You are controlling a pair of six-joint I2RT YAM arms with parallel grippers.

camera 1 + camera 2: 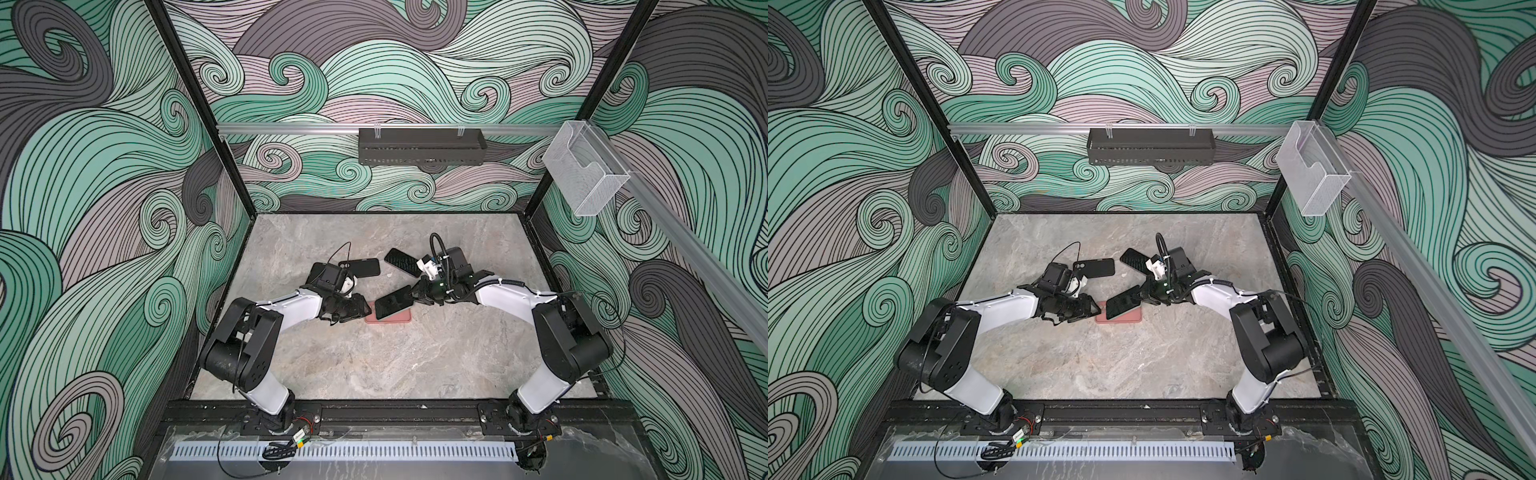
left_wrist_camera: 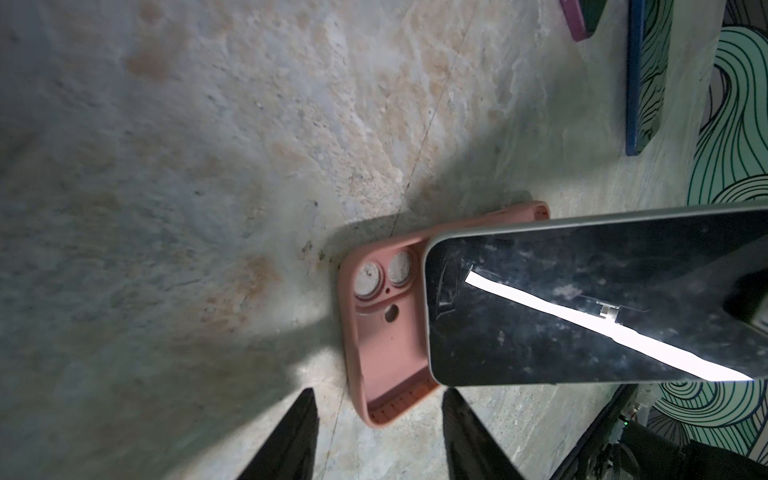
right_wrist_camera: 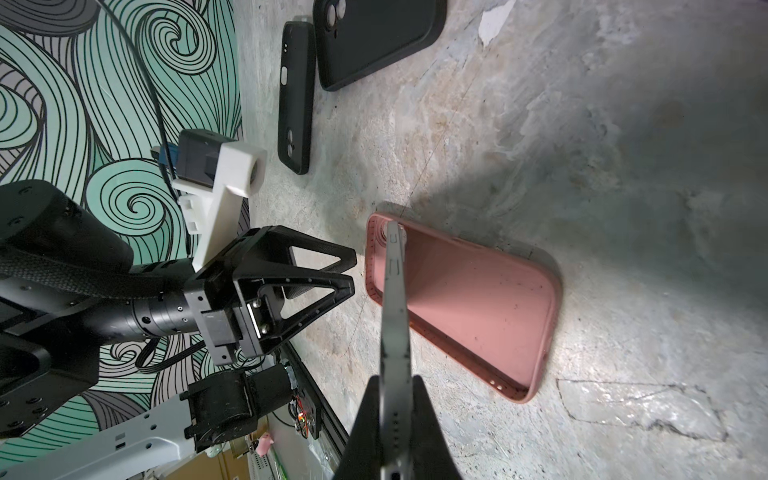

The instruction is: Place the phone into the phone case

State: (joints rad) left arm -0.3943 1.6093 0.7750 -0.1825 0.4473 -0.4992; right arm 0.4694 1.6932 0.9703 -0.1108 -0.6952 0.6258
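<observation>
I need to release the phone from my right gripper inside the open pink phone case [image 1: 390, 310] [image 3: 466, 307] beside my open left gripper.
A pink phone case [image 1: 405, 319] [image 1: 1136, 319] lies open side up on the marble table, its camera holes toward the left arm. Above it a dark-screened phone [image 1: 392, 305] [image 1: 1121, 305] hangs tilted, with my right gripper [image 1: 413, 296] [image 3: 395, 382] shut on its far end. In the right wrist view the phone [image 3: 395, 299] shows edge-on, its low corner at the case's [image 3: 478, 307] camera end. My left gripper [image 1: 365, 309] [image 2: 380, 392] is open just off that end of the case [image 2: 382, 332], holding nothing; I cannot tell whether its fingers touch the case. The phone [image 2: 582, 303] overhangs the case.
Behind the arms lie a black case [image 1: 365, 267] [image 3: 374, 37], a second dark phone [image 1: 402, 262] and a small white scrap [image 1: 390, 275]. Another black case [image 3: 295, 104] lies near the left arm. A black basket [image 1: 422, 145] and a white mesh box [image 1: 586, 170] hang on the walls.
</observation>
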